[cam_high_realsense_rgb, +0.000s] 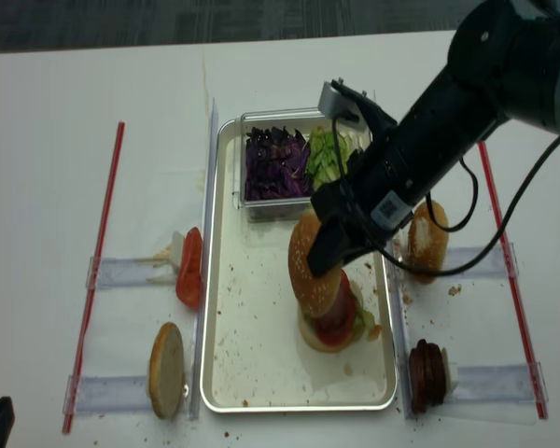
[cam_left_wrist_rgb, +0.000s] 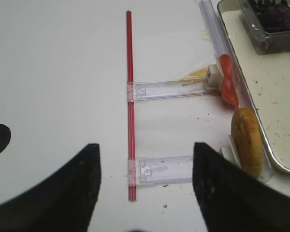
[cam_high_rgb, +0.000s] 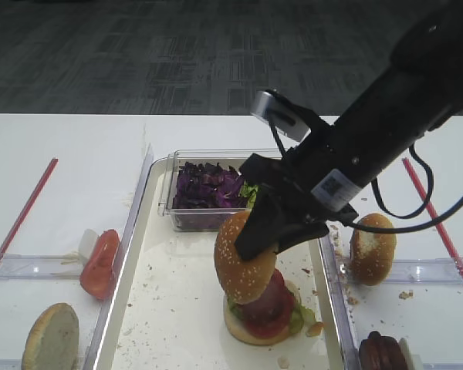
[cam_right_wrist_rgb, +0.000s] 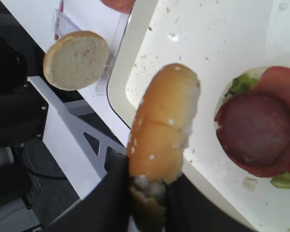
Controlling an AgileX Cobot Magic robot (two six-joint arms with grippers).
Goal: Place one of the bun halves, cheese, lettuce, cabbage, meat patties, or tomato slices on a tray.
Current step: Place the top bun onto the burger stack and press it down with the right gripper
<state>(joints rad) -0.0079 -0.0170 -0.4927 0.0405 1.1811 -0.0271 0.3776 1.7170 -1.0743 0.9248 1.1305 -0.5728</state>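
The robot's right gripper needs to set the sesame-seeded bun half down on the meat patty atop the stack [cam_high_realsense_rgb: 323,302] [cam_right_wrist_rgb: 253,128].
My right gripper [cam_high_rgb: 255,239] [cam_high_realsense_rgb: 322,257] [cam_right_wrist_rgb: 147,193] is shut on a sesame-seeded bun half [cam_high_rgb: 243,266] [cam_right_wrist_rgb: 162,130] [cam_high_realsense_rgb: 310,261], held on edge just above the tray [cam_high_rgb: 177,308] [cam_high_realsense_rgb: 261,355]. Beside it on the tray sits a stack: bottom bun, lettuce, a tomato slice [cam_right_wrist_rgb: 282,82] and a meat patty [cam_right_wrist_rgb: 256,128] [cam_high_rgb: 266,308] on top. The bun's lower edge is close to the stack's left side. Over the bare table left of the tray, my left gripper [cam_left_wrist_rgb: 145,164] stands open and holds nothing. No cheese shows.
A clear box at the tray's far end holds purple cabbage [cam_high_rgb: 208,189] [cam_high_realsense_rgb: 275,159] and lettuce [cam_high_realsense_rgb: 325,154]. Left of the tray stand a tomato slice [cam_high_rgb: 100,262] [cam_left_wrist_rgb: 227,84] and a flat bun half [cam_high_rgb: 50,335] [cam_left_wrist_rgb: 247,140]. Right of it are another bun [cam_high_rgb: 372,247] and meat patties [cam_high_realsense_rgb: 427,371]. Red strips [cam_left_wrist_rgb: 130,96] border the table.
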